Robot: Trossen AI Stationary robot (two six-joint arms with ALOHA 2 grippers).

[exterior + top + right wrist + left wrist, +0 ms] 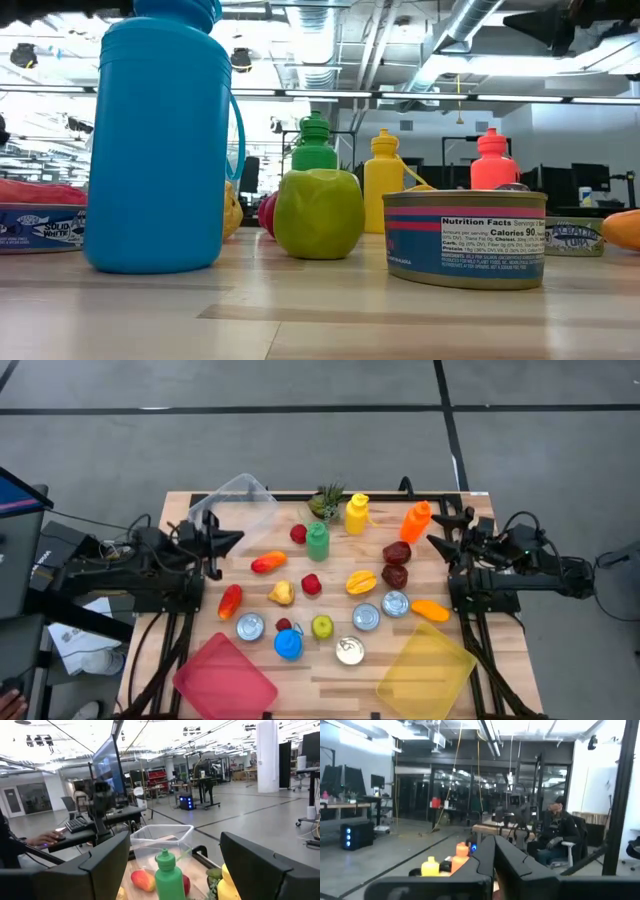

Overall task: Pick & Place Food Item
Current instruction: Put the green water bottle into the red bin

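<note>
My left gripper is to move next to the green bottle's top (317, 529), which is beside the yellow bottle, and it will close on the bottle there.
Toy food lies spread over the wooden table (300, 680): a green apple (322, 626), a strawberry (312, 584), a mango (361, 580), a red-orange peach (268, 563) and several cans such as one (366, 616). In the low view the apple (318, 212) stands on its base beside a blue bottle (160, 140) and a can (465, 238). My left gripper (235, 540) hovers shut at the table's left edge, held high and holding nothing. My right gripper (432, 540) hovers open at the right edge; in its wrist view its gap (175, 840) is bare, with the green bottle (169, 872) well beyond it.
A clear tub (235, 500) stands at the far left, a red tray (225, 678) at the near left, a yellow tray (425, 670) at the near right. Green (318, 540), yellow (357, 513) and orange (415, 520) bottles stand upright at the far side. People sit beyond the table.
</note>
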